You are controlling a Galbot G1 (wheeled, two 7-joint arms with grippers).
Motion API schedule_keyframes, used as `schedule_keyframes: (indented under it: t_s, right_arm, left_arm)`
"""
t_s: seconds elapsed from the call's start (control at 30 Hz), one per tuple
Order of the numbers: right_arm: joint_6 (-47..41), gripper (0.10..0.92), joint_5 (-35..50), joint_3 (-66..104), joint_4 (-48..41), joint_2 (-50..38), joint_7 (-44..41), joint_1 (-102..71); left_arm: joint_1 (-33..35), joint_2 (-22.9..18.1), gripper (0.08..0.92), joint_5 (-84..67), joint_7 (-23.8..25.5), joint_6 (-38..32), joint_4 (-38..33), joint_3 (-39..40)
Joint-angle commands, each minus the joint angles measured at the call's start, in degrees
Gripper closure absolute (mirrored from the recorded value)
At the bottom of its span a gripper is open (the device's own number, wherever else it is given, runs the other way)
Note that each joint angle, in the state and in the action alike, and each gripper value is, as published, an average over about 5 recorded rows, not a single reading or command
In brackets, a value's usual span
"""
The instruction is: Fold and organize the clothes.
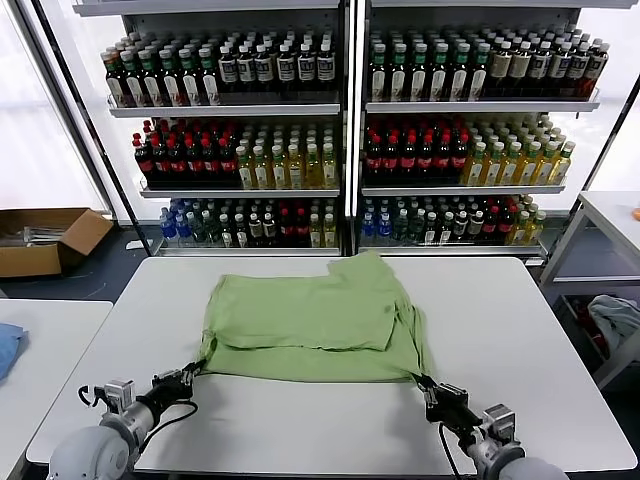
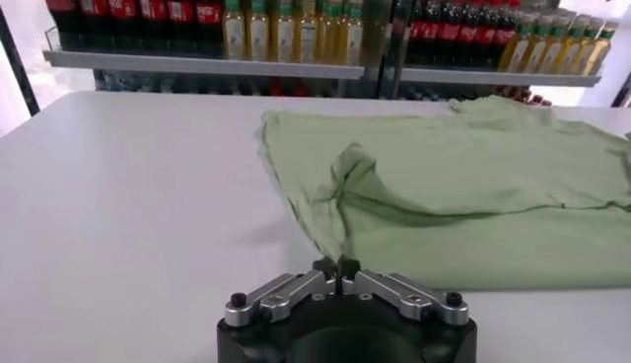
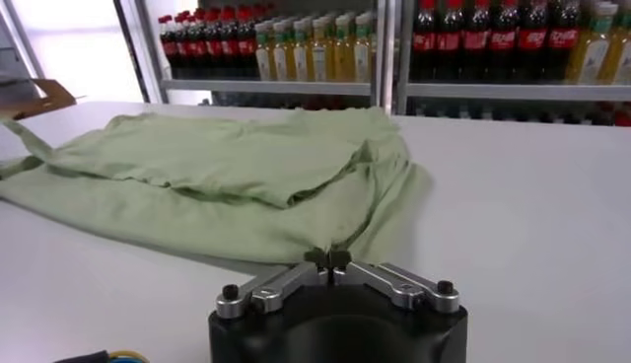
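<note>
Next, my left gripper releases the corner of the light green shirt, now pulled taut toward the front, on the bare white table [image 1: 172, 443] close to its front edge.
The light green shirt [image 1: 315, 318] lies partly folded on the white table [image 1: 520, 340], one sleeve sticking out at the back right, with no collar or logo showing. My left gripper [image 1: 197, 371] is shut on the shirt's near left corner; in the left wrist view its jaws [image 2: 336, 267] pinch the cloth [image 2: 473, 197]. My right gripper [image 1: 424, 385] is shut on the near right corner; in the right wrist view its jaws [image 3: 326, 259] pinch the cloth [image 3: 217, 168]. Both corners are pulled taut toward the table's front edge.
Shelves of bottled drinks [image 1: 350, 130] stand behind the table. A cardboard box [image 1: 45, 238] sits on the floor at far left. A side table with blue cloth [image 1: 8, 345] is at left. A grey-blue cloth [image 1: 620, 320] lies at right.
</note>
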Motion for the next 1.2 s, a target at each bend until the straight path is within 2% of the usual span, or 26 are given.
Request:
schedule_keyframes:
  t_s: [0.03,0.23,0.5,0.67,0.83,1.07,1.2]
  right_arm:
    - [0.49,0.919,0.28,3.37,6.91,0.0,0.05,-11.69]
    - [0.58,0.919,-0.7,4.62,10.1,0.18,0.0,-17.88]
    - [0.51,0.919,-2.09,6.55,13.6,1.11,-0.08,-23.36]
    - [-0.39,0.91,-1.67,7.02,13.68,0.67,-0.41,-23.18]
    - [-0.87,0.794,2.08,8.67,14.58,-0.06,-1.42,-23.04]
    - [-1.41,0.594,14.8,19.34,12.76,-3.67,-3.69,-14.35]
    - [-3.93,0.482,19.5,19.15,7.91,-8.38,-4.91,-0.61]
  left_arm:
    - [11.94,-3.03,0.908,1.54,-0.14,0.48,-11.71,-5.06]
    - [20.01,-6.06,0.906,1.25,-0.22,1.19,-17.8,-8.49]
    - [29.09,-8.05,0.906,2.47,-0.12,1.36,-22.93,-12.16]
    - [31.01,-8.11,0.906,3.18,0.56,1.35,-24.17,-13.74]
    - [28.62,-7.32,0.864,3.96,0.47,1.55,-23.24,-13.67]
    - [25.32,-3.17,0.673,3.2,0.75,2.0,-21.98,-17.63]
    - [22.74,2.0,0.552,0.16,2.1,2.04,-20.51,-20.33]
